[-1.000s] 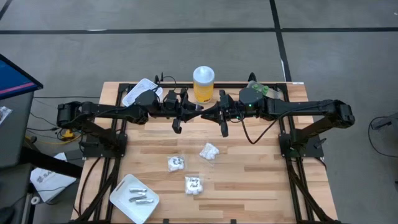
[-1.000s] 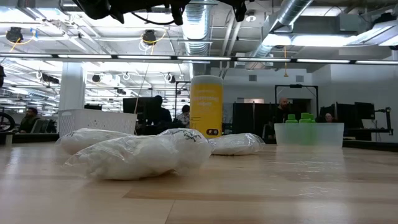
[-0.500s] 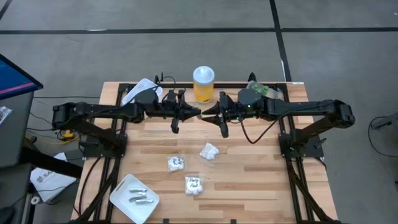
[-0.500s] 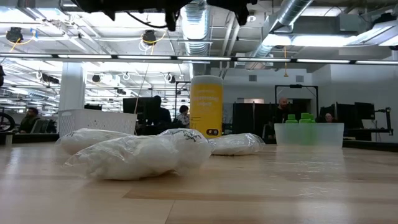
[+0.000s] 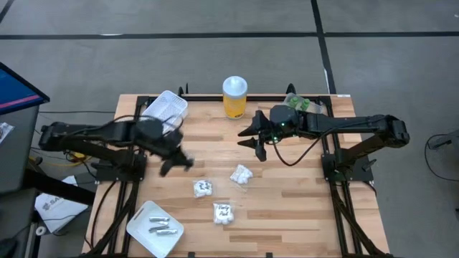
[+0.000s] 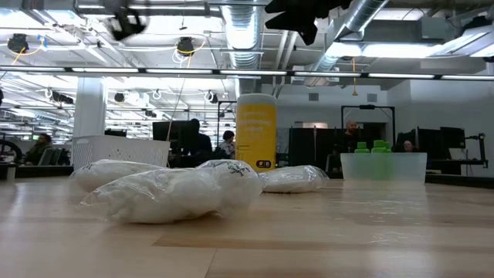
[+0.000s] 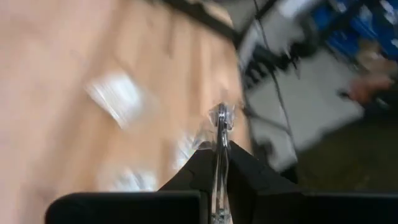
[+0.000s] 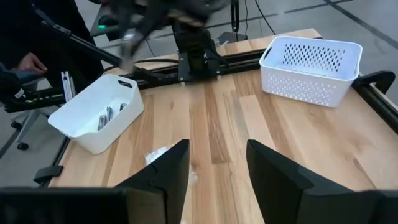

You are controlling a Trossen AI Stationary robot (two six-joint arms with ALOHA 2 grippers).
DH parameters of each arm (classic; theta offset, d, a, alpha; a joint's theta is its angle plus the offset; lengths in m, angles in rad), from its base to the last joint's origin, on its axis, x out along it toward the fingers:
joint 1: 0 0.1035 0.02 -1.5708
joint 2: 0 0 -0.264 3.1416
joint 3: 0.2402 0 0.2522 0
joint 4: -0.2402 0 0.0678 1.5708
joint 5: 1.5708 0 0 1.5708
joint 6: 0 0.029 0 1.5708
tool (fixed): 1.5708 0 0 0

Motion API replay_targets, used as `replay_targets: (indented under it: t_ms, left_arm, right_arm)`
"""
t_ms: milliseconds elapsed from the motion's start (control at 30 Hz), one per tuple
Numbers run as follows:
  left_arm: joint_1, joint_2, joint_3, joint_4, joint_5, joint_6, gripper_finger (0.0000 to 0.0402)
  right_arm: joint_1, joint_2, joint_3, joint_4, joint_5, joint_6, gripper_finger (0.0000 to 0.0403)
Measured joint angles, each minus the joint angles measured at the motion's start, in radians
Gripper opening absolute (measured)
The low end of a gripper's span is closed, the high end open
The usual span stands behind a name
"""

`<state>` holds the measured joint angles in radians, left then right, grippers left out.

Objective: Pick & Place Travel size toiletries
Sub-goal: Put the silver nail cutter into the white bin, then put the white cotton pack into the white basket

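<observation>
The slim silvery nail cutter will leave my left gripper among the other silvery nail cutters in the white tray (image 5: 164,224). The slim nail cutter is still over the table.
My left gripper (image 5: 176,162) hangs over the table's left half, shut on a slim silvery nail cutter; it shows as a blur in the high view. Other silvery nail cutters lie in the white tray (image 5: 140,231) at the near left corner. Three white packets (image 5: 203,188) (image 5: 242,174) (image 5: 224,213) lie on the wood near the middle. Green round pieces (image 6: 374,145) sit in the clear tub (image 6: 384,166) at the far right. My right gripper (image 5: 255,142) hovers open over the far middle, touching nothing. My left gripper pinches the silvery nail cutter between its two fingers (image 7: 193,165). The nail cutter lies along the fingers, and its shiny end (image 7: 221,113) sticks out past the fingertips. It is lifted clear of the table.
A tall yellow jar with a white lid (image 5: 234,97) stands at the far middle edge. A white perforated basket (image 5: 166,106) sits at the far left. The wood between the packets and the right edge is bare. People show in the room behind the table.
My left arm has swung fast from the far middle, beside the right gripper, toward the table's left and near side, uncovering the white basket. My right gripper has stayed in about the same place.
</observation>
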<state>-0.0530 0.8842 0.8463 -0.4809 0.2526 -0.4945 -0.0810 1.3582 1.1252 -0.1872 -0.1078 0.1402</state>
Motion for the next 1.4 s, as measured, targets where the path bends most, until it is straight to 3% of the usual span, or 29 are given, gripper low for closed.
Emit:
replay_targets:
  t_ms: [233,467,633,867,1000,1267,1400]
  left_arm:
    - [-0.342,-0.026,0.000,-0.188,-0.052,-0.196,0.0010]
    - [-0.651,0.128,-0.017,-0.200,-0.064,-0.273,0.0013]
    - [-0.784,0.275,-0.018,-0.199,-0.064,-0.265,0.0020]
    - [-0.848,0.432,-0.018,-0.196,-0.064,-0.263,0.0024]
    - [-0.849,0.461,-0.018,-0.191,-0.070,-0.254,0.0047]
    - [-0.820,0.357,-0.018,-0.143,-0.071,-0.264,0.0142]
    - [-0.785,0.269,-0.018,-0.138,-0.142,-0.289,0.0201]
  right_arm:
    - [-0.007,0.000,0.000,0.000,0.000,-0.005,0.0147]
    - [-0.007,0.000,0.000,0.000,-0.001,-0.006,0.0141]
    - [-0.007,0.000,0.000,0.000,-0.001,-0.009,0.0142]
    - [-0.007,0.001,0.000,0.000,-0.001,-0.008,0.0137]
    - [-0.007,0.001,0.000,0.000,-0.001,-0.001,0.0135]
    - [-0.007,0.001,0.000,-0.010,0.000,0.025,0.0160]
    - [-0.007,0.001,0.000,-0.026,0.000,0.025,0.0185]
